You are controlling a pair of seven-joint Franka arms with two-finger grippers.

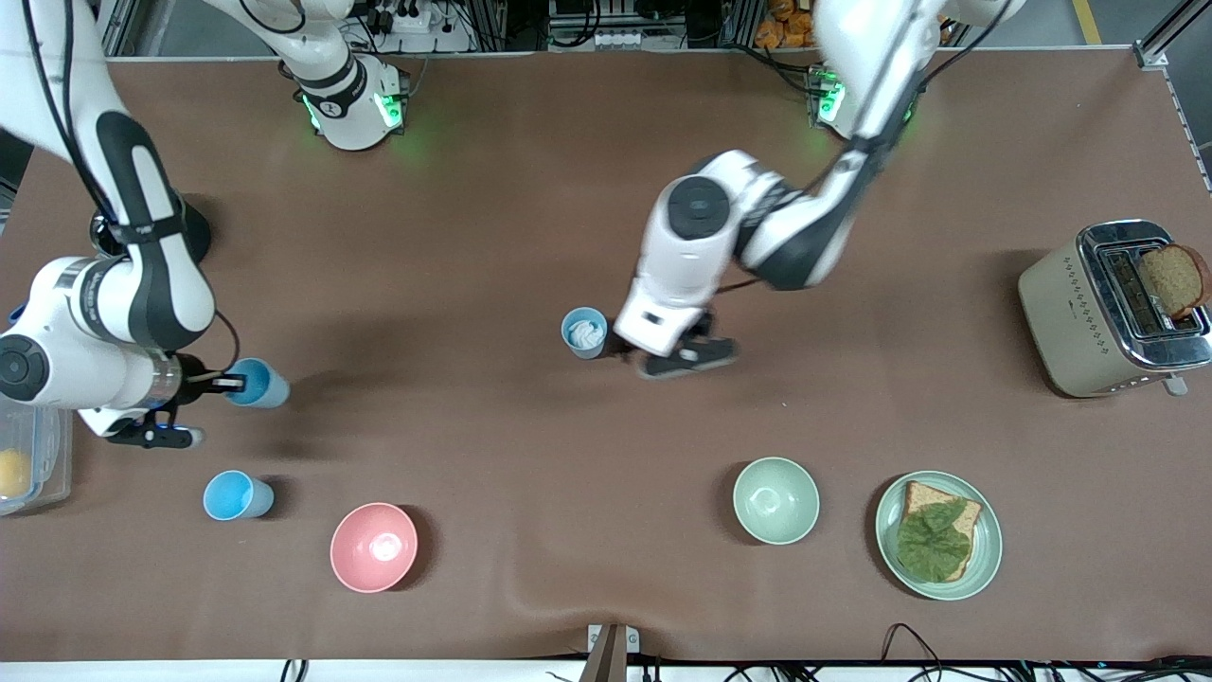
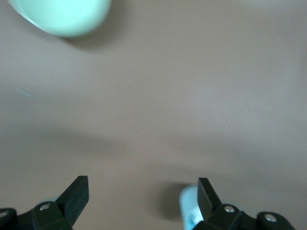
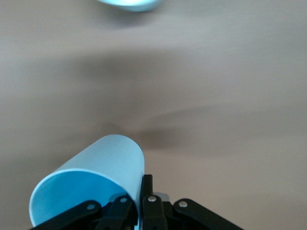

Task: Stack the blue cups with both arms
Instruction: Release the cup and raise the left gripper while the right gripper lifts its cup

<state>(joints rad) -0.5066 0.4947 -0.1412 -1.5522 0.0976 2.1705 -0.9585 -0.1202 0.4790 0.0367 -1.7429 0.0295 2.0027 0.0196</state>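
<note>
Next, I release my right gripper's blue cup inside the blue cup standing in the middle of the table (image 1: pixel 584 328) beside my open left gripper.
Three blue cups show. My right gripper (image 1: pixel 222 384) is shut on the rim of one blue cup (image 1: pixel 258 384), with one finger inside and one outside, and holds it roughly upright, mouth up, low over the table at the right arm's end; it also shows in the right wrist view (image 3: pixel 96 177) in the gripper (image 3: pixel 139 203). A second blue cup (image 1: pixel 237 495) stands upright nearer the front camera. A third blue cup (image 1: pixel 584 332), with something white inside, stands mid-table. My left gripper (image 1: pixel 620 349) is open beside it; in the left wrist view the gripper (image 2: pixel 142 196) has that cup (image 2: pixel 188 206) at one finger.
A pink bowl (image 1: pixel 373 547) and a pale green bowl (image 1: pixel 775 499) sit near the front edge. A green plate (image 1: pixel 985 559) holds bread and lettuce. A toaster (image 1: pixel 1089 313) with a bread slice stands at the left arm's end. A clear box (image 1: pixel 38 474) sits at the right arm's end.
</note>
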